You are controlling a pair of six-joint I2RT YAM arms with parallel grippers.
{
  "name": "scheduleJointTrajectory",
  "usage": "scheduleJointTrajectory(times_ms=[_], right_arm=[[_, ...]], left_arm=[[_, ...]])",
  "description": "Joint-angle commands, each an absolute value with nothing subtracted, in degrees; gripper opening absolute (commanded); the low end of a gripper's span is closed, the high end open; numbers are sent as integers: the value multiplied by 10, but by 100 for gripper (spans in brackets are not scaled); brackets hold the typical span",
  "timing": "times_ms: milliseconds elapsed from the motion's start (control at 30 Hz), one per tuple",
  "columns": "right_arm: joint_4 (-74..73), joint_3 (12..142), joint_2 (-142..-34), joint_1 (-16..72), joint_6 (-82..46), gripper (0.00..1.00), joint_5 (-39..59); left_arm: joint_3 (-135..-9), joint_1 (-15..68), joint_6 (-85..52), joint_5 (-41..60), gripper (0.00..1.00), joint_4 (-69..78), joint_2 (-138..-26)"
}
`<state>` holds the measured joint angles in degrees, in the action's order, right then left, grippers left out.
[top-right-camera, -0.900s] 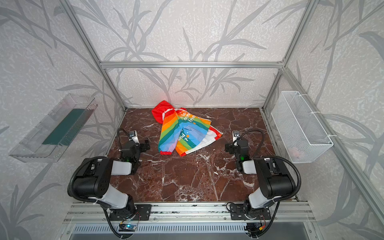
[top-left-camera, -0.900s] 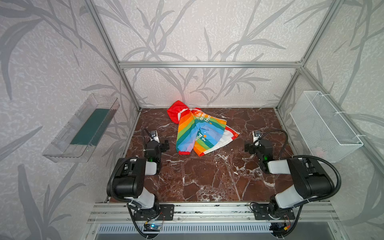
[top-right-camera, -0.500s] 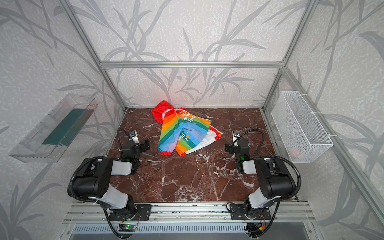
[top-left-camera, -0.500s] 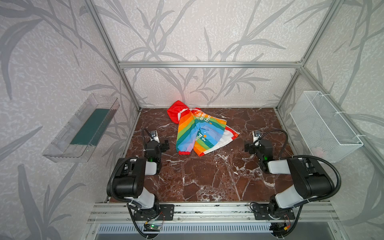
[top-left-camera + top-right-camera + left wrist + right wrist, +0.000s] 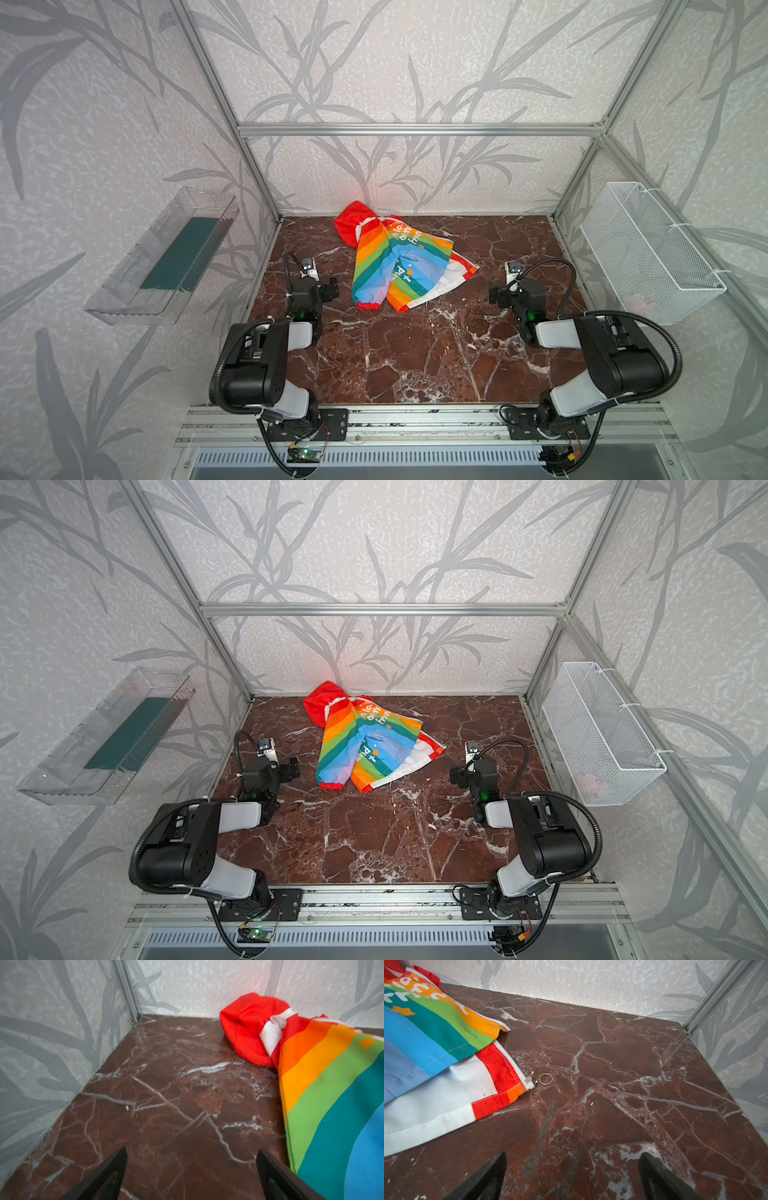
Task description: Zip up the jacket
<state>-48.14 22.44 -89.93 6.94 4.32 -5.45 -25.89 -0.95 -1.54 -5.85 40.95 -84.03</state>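
Observation:
Next, I close my right gripper on the orange bottom corner [image 5: 451,241] [image 5: 504,1028] of the jacket's lettered front, at the zipper edge opposite the zipper slider.
The rainbow-striped jacket [image 5: 399,266] [image 5: 365,746] lies crumpled on the marble floor near the back wall, with its red hood [image 5: 247,1028] towards the back. It is unzipped: in the right wrist view the jacket [image 5: 436,1043] shows two separate white zipper edges and white lining. The zipper slider [image 5: 529,1081], with a small metal ring [image 5: 546,1079], rests at the bottom of one edge. My left gripper [image 5: 318,286] [image 5: 282,769] [image 5: 191,1151] sits open and empty just left of the jacket [image 5: 332,1095]. My right gripper [image 5: 509,291] [image 5: 465,773] [image 5: 572,1154] sits open and empty to its right.
A clear plastic tray [image 5: 166,257] hangs on the left wall and a white wire basket [image 5: 648,249] on the right wall. Aluminium frame posts and patterned walls close in the floor [image 5: 415,353] on three sides.

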Motion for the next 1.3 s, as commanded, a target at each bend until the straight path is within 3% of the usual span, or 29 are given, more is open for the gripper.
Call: scheduleJointTrajectory(times_ms=[0, 133, 233, 400, 633, 800, 1000, 1267], right_arm=[[-488, 232, -886, 67, 42, 99, -52], [-508, 221, -862, 76, 55, 99, -57], [-339, 258, -778, 97, 25, 99, -119], [-61, 349, -681, 98, -108, 99, -75], [85, 414, -651, 99, -172, 99, 13], [140, 428, -641, 99, -171, 99, 35], [179, 424, -628, 99, -168, 99, 44], [213, 438, -626, 99, -166, 99, 56]], left_arm=[[-327, 6, -7, -57, 99, 261, -781], [-429, 46, -101, -45, 99, 118, -759], [-501, 102, -152, -52, 99, 75, -795], [-606, 193, -221, -25, 99, 93, -924], [-788, 302, -231, 0, 99, 112, -1136], [-908, 331, -233, -5, 99, 85, -1256], [-945, 327, -272, -13, 98, 43, -1324], [-863, 332, -312, 41, 97, -50, -1258]])
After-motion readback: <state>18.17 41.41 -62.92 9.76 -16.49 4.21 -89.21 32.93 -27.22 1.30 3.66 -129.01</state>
